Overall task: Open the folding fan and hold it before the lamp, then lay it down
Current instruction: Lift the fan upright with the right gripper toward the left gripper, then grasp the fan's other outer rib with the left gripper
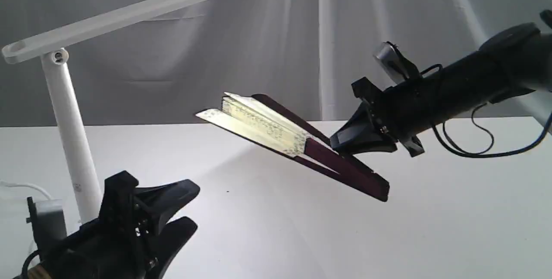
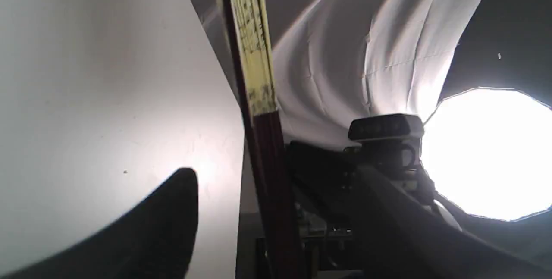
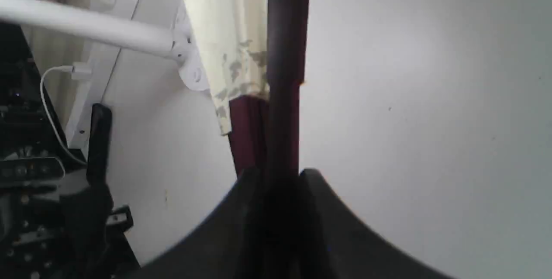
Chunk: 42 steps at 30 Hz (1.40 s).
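Observation:
My right gripper will bring the folding fan over the middle of the white table (image 1: 269, 192). There it will let go of the fan, passing it into my left gripper.
The folding fan (image 1: 267, 128) hangs slanted in the air above the white table (image 1: 276, 227), only slightly spread, its cream pleats pointing toward the lamp (image 1: 69, 119). My right gripper (image 1: 345, 141) is shut on its dark maroon ribs, as the right wrist view confirms with the right gripper (image 3: 278, 175) closed around the fan (image 3: 241, 54). The lamp's bar head (image 1: 116, 16) reaches out over the table's left part. My left gripper (image 1: 193, 206) stands open and holds nothing at the lower left, beside the lamp post. In the left wrist view the fan (image 2: 252, 54) shows edge-on, between my two visible fingers (image 2: 172, 210).
A white cord (image 1: 26, 186) lies by the lamp's foot at the far left. A draped grey curtain (image 1: 280, 33) closes the back beyond the table's rear edge. A bright studio light (image 2: 487, 154) glares behind the right arm.

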{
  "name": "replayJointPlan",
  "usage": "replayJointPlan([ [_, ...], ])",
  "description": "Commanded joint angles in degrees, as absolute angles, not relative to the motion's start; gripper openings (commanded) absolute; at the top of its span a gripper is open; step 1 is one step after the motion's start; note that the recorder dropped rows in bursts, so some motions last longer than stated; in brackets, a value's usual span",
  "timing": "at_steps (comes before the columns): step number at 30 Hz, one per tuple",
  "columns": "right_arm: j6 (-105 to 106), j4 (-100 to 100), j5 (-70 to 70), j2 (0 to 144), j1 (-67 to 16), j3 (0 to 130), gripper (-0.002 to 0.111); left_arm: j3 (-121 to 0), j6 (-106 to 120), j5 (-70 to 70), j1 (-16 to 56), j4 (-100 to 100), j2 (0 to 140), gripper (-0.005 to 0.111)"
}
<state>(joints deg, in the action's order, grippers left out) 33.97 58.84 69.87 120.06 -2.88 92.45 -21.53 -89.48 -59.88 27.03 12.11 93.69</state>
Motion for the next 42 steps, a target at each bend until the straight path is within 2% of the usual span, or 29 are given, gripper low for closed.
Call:
replayJointPlan([
  [1, 36.9, 62.3, 70.0, 117.3, -2.8, 87.0, 0.0, -23.2, -89.4, -58.3, 27.3, 11.4, 93.5, 0.053],
  [9, 45.0, 67.4, 70.0, 113.7, -2.8, 77.6, 0.0, -26.6, -89.5, -49.1, 27.3, 11.7, 93.5, 0.053],
  [17, 45.6, 67.4, 70.0, 111.1, -2.9, 76.4, 0.0, -30.5, -90.0, -49.0, 27.3, 12.2, 96.1, 0.053],
  [28, 44.8, 66.1, 70.0, 109.5, -2.9, 75.4, 0.0, -35.7, -94.6, -56.3, 27.3, 12.5, 105.2, 0.053],
  [31, 45.0, 66.2, 70.0, 109.5, -2.9, 74.8, 0.0, -35.7, -94.6, -62.0, 27.3, 12.5, 106.5, 0.053],
  [42, 46.1, 65.4, 70.0, 109.5, -6.8, 74.7, 0.0, -35.7, -95.1, -60.9, 27.3, 12.5, 108.9, 0.053],
])
